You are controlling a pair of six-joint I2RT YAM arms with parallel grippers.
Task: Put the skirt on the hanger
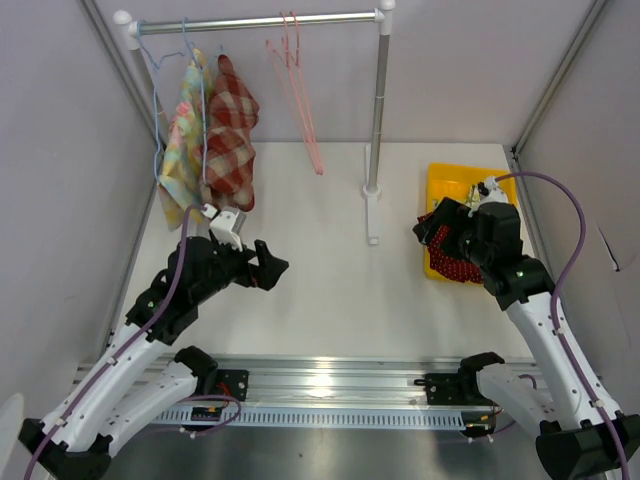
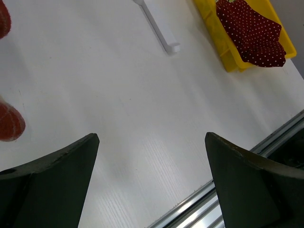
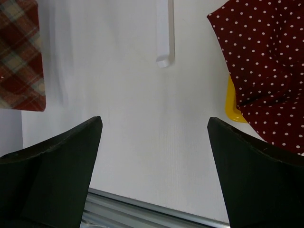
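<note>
The dark red skirt is lying crumpled over the near edge of the yellow tray, so next my right gripper takes the skirt's far end (image 2: 229,9) and spreads it out first.
A dark red skirt with white dots (image 1: 450,264) lies in a yellow tray (image 1: 455,180) at the right, hanging over its near edge; it also shows in the left wrist view (image 2: 251,33) and the right wrist view (image 3: 266,61). Empty pink hangers (image 1: 300,90) hang on the metal rail (image 1: 260,22) at the back. My right gripper (image 1: 428,230) is open and empty, just left of the skirt, its jaws over bare table (image 3: 154,121). My left gripper (image 1: 275,258) is open and empty over the table's left middle (image 2: 152,137).
A red plaid garment (image 1: 232,130) and a floral one (image 1: 182,140) hang on blue hangers at the rail's left end. The rack's post (image 1: 377,110) and white foot (image 1: 372,215) stand between the arms. Grey walls close both sides.
</note>
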